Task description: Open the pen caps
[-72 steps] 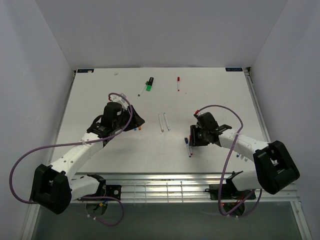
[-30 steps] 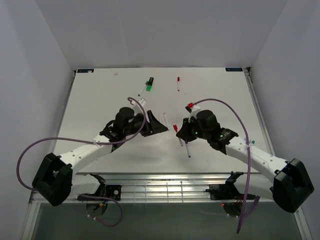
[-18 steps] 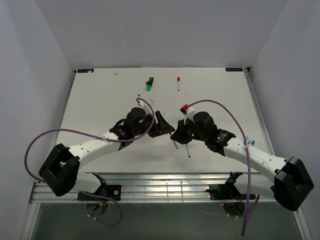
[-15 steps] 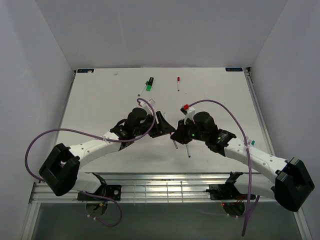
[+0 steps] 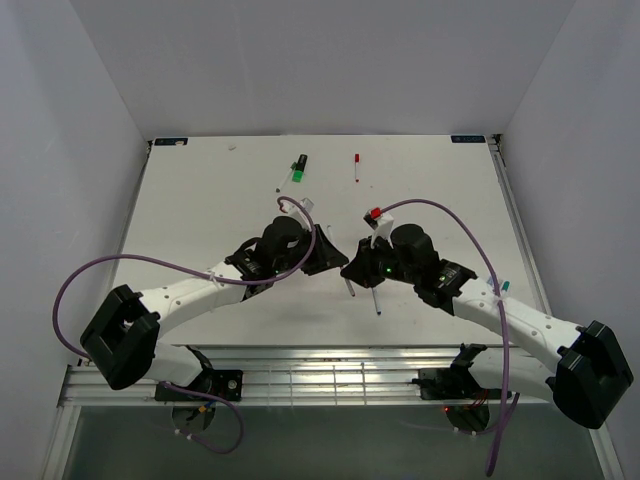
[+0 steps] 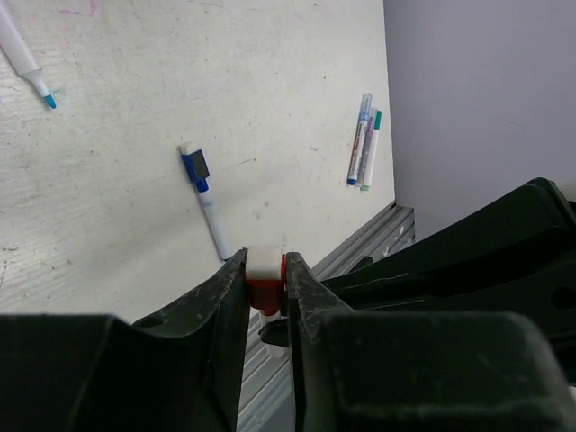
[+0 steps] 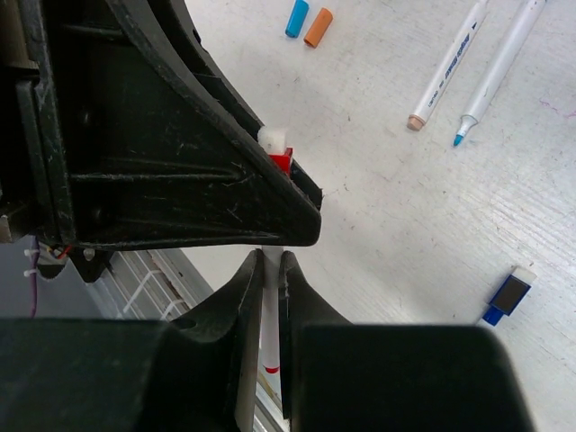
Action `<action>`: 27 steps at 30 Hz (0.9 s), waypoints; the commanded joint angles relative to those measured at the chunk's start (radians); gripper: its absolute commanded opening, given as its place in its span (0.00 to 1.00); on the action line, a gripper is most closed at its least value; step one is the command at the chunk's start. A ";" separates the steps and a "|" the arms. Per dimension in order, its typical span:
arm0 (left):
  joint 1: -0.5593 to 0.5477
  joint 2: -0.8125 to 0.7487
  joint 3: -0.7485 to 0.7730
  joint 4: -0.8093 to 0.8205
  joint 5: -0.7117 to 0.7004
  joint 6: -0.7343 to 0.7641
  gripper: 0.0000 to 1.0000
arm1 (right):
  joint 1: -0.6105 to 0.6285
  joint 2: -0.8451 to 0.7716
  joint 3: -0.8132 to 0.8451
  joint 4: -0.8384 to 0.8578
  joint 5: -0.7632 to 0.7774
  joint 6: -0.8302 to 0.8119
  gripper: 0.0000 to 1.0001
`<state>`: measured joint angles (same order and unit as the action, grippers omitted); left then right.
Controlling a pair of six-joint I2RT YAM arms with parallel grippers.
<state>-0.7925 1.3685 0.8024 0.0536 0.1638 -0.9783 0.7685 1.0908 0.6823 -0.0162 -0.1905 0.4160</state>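
I can see the pen's white body sits shallow in my right gripper's fingers, so I should open that gripper, move in and grip the pen's body deeper [image 7: 272,270] before pulling off the cap.
My two grippers meet above the table's middle in the top view. My left gripper [image 5: 333,262] is shut on the red cap [image 6: 265,286] of a thin white pen; its white end [image 6: 265,263] sticks out past the fingertips [image 6: 232,281]. My right gripper [image 5: 351,271] is shut on that pen's white barrel [image 7: 273,310], just below the cap [image 7: 280,159]. The pen is held off the table, with the cap on the barrel. A loose blue cap [image 7: 297,17] and orange cap [image 7: 318,27] lie on the table.
Two uncapped white pens [image 7: 447,67] lie side by side. A blue-capped pen [image 6: 204,196] lies near the front edge [image 5: 377,298]. A black marker with a green cap [image 5: 299,168] and a red-capped pen [image 5: 356,166] lie at the back. Three more pens [image 6: 364,148] lie at the right.
My right gripper lifted the red-capped pen from the table and carried it left. My left gripper moved right to meet it and closed on the red cap.
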 commanded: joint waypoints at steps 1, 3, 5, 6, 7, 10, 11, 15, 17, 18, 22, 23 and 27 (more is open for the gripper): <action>-0.007 0.000 0.040 -0.015 -0.044 -0.002 0.31 | 0.006 -0.017 -0.009 0.055 -0.020 0.009 0.08; -0.010 0.001 0.044 -0.021 -0.049 0.003 0.25 | 0.006 -0.012 -0.009 0.055 -0.023 0.007 0.08; -0.010 0.001 0.044 -0.024 -0.055 0.006 0.22 | 0.006 -0.009 -0.009 0.058 -0.027 0.007 0.08; -0.010 0.003 0.044 -0.024 -0.055 0.009 0.17 | 0.006 -0.006 -0.007 0.056 -0.030 0.004 0.08; -0.011 0.003 0.046 -0.027 -0.053 0.010 0.15 | 0.006 -0.006 -0.006 0.056 -0.035 -0.005 0.08; -0.011 -0.003 0.044 -0.037 -0.055 0.016 0.05 | 0.008 0.007 0.013 0.033 -0.036 -0.034 0.10; -0.011 -0.009 0.043 -0.041 -0.058 0.024 0.05 | 0.006 0.012 0.014 0.027 -0.032 -0.039 0.17; -0.011 -0.022 0.050 -0.081 -0.079 0.033 0.00 | 0.006 0.011 0.005 0.028 -0.020 -0.054 0.35; -0.011 -0.023 0.057 -0.090 -0.084 0.035 0.00 | 0.003 0.017 0.003 0.028 -0.027 -0.062 0.39; -0.011 -0.025 0.060 -0.096 -0.086 0.041 0.00 | 0.000 0.020 0.003 0.028 -0.032 -0.063 0.39; -0.010 -0.035 0.081 -0.120 -0.087 0.049 0.00 | -0.017 0.038 0.002 0.032 -0.078 -0.068 0.40; -0.010 -0.039 0.081 -0.120 -0.089 0.049 0.00 | -0.020 0.043 0.003 0.033 -0.092 -0.072 0.40; -0.010 -0.051 0.078 -0.104 -0.083 0.056 0.00 | -0.035 0.061 -0.012 0.087 -0.164 -0.068 0.40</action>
<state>-0.8009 1.3594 0.8463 -0.0483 0.0910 -0.9405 0.7479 1.1423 0.6739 0.0040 -0.2756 0.3618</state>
